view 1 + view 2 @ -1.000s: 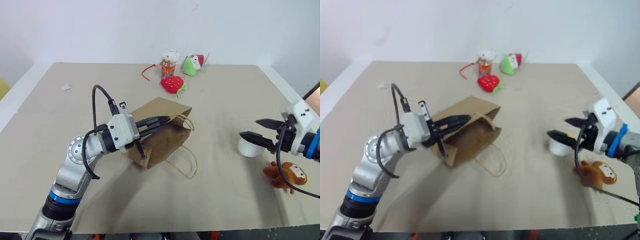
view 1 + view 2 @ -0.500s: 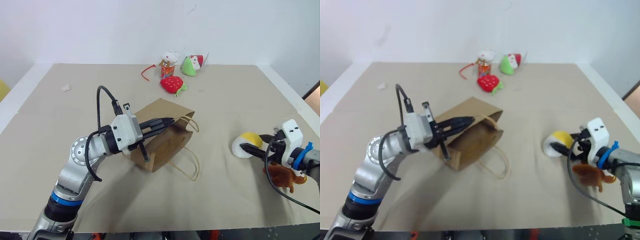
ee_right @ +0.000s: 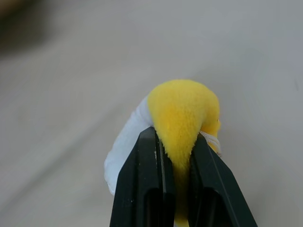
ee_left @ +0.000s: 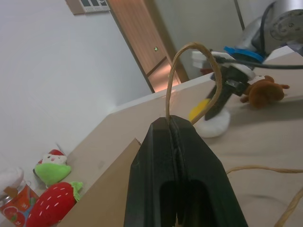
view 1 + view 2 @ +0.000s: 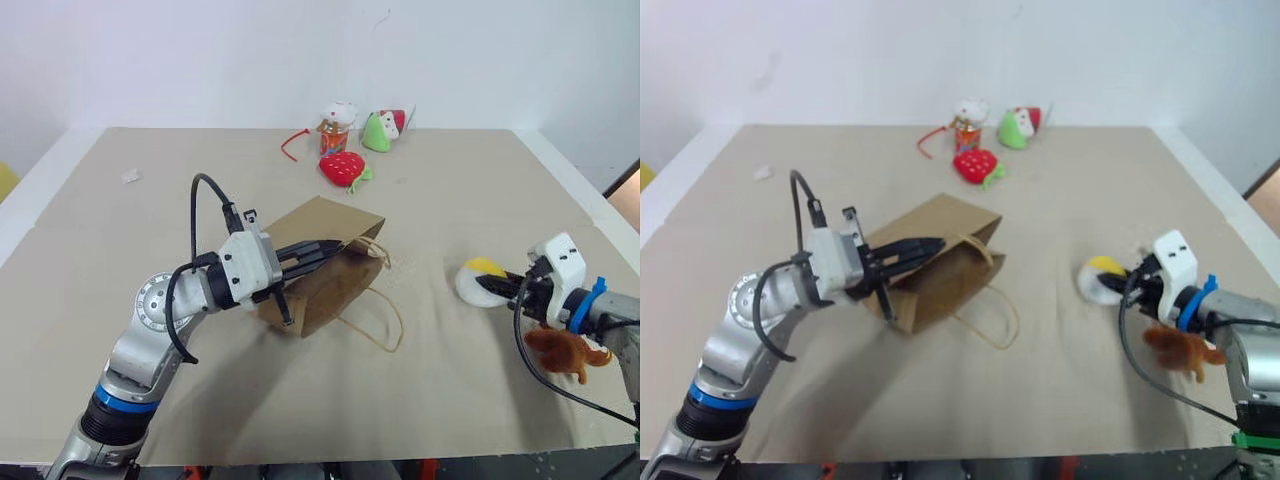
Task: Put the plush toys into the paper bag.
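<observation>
The robot's right gripper needs to release the white plush toy, now held beside the monkey plush, inside the brown paper bag (image 5: 310, 271), just below the left gripper's fingers.
The brown paper bag (image 5: 330, 268) lies on its side at the table's middle, mouth toward the right. My left gripper (image 5: 338, 245) is shut on its upper cord handle (image 4: 189, 52), which loops out from between the closed fingers; the other handle (image 5: 385, 325) trails on the table. At the right, my right gripper (image 5: 507, 288) is shut on the round white plush toy with a yellow top (image 5: 478, 281), pinching the yellow part (image 3: 182, 111). The brown-orange monkey plush (image 5: 562, 350) lies just beside and beneath my right wrist, untouched.
At the table's far side sit a red strawberry plush (image 5: 345, 167), a green plush (image 5: 379, 131), a small orange and white toy (image 5: 337, 124) and a red cord (image 5: 293, 143). A small white scrap (image 5: 131, 175) lies far left. The table's right edge (image 5: 590, 215) is near my right arm.
My right gripper, open above the white toy a second ago, has dropped toward it and shut on its yellow top. The left gripper has kept still, holding the bag's handle.
</observation>
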Controlling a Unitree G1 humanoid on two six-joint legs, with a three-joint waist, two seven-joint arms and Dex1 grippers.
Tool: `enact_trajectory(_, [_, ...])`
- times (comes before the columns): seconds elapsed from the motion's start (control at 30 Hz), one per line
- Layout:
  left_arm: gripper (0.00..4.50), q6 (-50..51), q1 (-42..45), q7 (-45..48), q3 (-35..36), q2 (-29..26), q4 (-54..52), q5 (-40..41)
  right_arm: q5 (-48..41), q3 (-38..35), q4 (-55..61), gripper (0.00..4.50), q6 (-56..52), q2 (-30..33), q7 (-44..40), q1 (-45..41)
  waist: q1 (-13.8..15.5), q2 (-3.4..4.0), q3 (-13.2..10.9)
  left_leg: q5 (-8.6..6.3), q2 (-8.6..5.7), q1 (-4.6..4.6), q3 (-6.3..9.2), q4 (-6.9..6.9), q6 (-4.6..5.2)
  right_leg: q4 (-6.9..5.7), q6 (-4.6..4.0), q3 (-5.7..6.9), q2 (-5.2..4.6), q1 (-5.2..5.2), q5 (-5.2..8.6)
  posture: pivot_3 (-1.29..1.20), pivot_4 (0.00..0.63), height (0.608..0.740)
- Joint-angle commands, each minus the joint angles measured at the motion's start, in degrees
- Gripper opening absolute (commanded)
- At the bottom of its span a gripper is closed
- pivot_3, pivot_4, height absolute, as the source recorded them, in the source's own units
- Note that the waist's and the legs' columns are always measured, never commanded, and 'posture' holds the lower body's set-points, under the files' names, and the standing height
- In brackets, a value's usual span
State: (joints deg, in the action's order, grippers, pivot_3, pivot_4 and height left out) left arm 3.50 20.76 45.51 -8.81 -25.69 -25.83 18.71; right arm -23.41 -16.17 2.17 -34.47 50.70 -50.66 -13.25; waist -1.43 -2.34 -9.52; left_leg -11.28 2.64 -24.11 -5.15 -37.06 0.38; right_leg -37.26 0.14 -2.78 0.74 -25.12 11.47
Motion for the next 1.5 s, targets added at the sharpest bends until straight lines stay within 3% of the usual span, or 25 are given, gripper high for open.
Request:
enact_trajectory(0.03, [0.0,-1.47,0.5,-1.38,1.75,0.39,-2.12,-0.14,-6.43,0.05,9.52,0.3,-5.74,1.14,-1.6,-3.9,0.04,0.0,0.0,0.0,0.0,-0.01,0.01,0.0,0.0,0.0,0.0,0.01,0.0,0.0,0.0,0.0,0.15,0.74])
enact_trajectory(0.23, [0.0,-4.61,1.06,-5.31,2.53,2.03,-1.07,-4.02,-24.81,2.64,26.73,0.3,-21.83,0.22,-2.63,-5.25,0.15,-0.01,0.0,-0.01,0.0,-0.07,0.13,0.11,-0.02,0.01,0.15,0.07,-0.03,0.0,-0.05,0.0,0.15,0.74])
enact_trajectory(0.37, [0.0,-5.28,1.35,-6.34,2.39,2.4,-0.54,-5.14,-28.3,5.09,30.03,0.3,-23.56,-2.56,0.78,-6.41,0.16,-0.03,0.0,-0.01,-0.01,-0.09,0.18,0.16,-0.02,0.04,0.16,0.09,-0.05,0.0,-0.02,0.0,0.15,0.74])
enact_trajectory(0.57, [0.0,-5.27,2.06,-6.42,1.76,3.02,0.03,-5.46,-24.85,11.59,26.69,0.3,-21.89,-10.62,8.34,-13.82,0.04,-0.04,-0.01,0.02,0.02,-0.06,0.07,0.04,0.03,0.04,0.01,0.09,-0.02,-0.01,0.01,0.0,0.15,0.74])
enact_trajectory(0.87, [0.0,-5.09,2.54,-7.33,0.72,3.98,0.32,-6.17,-8.39,25.41,16.99,0.3,-11.05,-20.82,14.2,-18.98,0.07,-0.06,0.0,0.06,-0.02,-0.22,0.01,0.1,0.1,0.04,0.19,0.03,-0.04,-0.12,-0.11,0.0,0.15,0.74])
enact_trajectory(1.03, [0.0,-4.61,2.83,-7.54,0.46,4.35,0.08,-6.86,-7.21,25.63,16.24,2.13,-10.5,-22.69,13.98,-20.52,0.05,-0.06,0.0,0.06,-0.01,-0.22,0.01,0.15,0.09,0.04,0.2,0.03,-0.03,-0.15,-0.11,0.0,0.15,0.74])
enact_trajectory(1.07, [0.0,-4.49,2.85,-7.56,0.44,4.34,-0.05,-6.91,-7.92,25.05,17.31,2.65,-11.1,-21.99,13.16,-20.44,0.05,-0.06,0.0,0.06,0.0,-0.21,0.01,0.16,0.09,0.04,0.2,0.03,-0.02,-0.15,-0.12,0.0,0.15,0.74])
enact_trajectory(1.13, [0.0,-4.34,2.96,-7.5,0.44,4.28,-0.03,-6.97,-10.67,22.29,19.58,3.07,-13.02,-19.6,11.29,-20.26,0.07,-0.06,0.0,0.06,0.01,-0.21,0.03,0.16,0.09,0.04,0.2,0.05,-0.01,-0.14,-0.12,0.0,0.15,0.74])
enact_trajectory(1.2, [0.0,-4.28,3.03,-7.41,0.48,4.24,0.05,-7.02,-13.31,19.63,21.34,4.11,-14.63,-16.87,8.89,-19.74,0.1,-0.06,0.0,0.06,0.02,-0.21,0.08,0.16,0.09,0.03,0.18,0.1,-0.01,-0.13,-0.11,0.0,0.15,0.74])
enact_trajectory(1.23, [0.0,-4.23,3.07,-7.35,0.52,4.22,0.07,-7.02,-15.17,17.88,22.41,4.43,-15.89,-14.49,6.85,-19.16,0.1,-0.06,0.0,0.06,-0.03,-0.22,0.05,0.17,0.09,0.05,0.19,0.08,-0.07,-0.12,-0.11,0.0,0.15,0.74])
enact_trajectory(1.37, [0.0,-4.23,3.39,-6.19,0.34,3.49,0.0,-6.64,-21.07,6.09,22.54,4.43,-21.06,2.28,-3.72,-14.29,0.6,0.01,-0.05,0.06,-0.08,-0.26,0.08,0.18,0.11,0.06,0.11,0.12,-0.18,-0.09,0.02,0.0,0.15,0.74])
enact_trajectory(1.5, [0.0,-4.55,3.21,-5.68,0.36,3.1,0.18,-6.32,-17.75,-2.53,15.65,4.43,-19.84,11.72,-6.24,-7.52,0.06,-0.05,-0.02,0.02,-0.1,-0.2,-0.03,0.21,0.15,0.15,0.03,0.06,-0.2,-0.05,0.11,0.0,0.15,0.74])
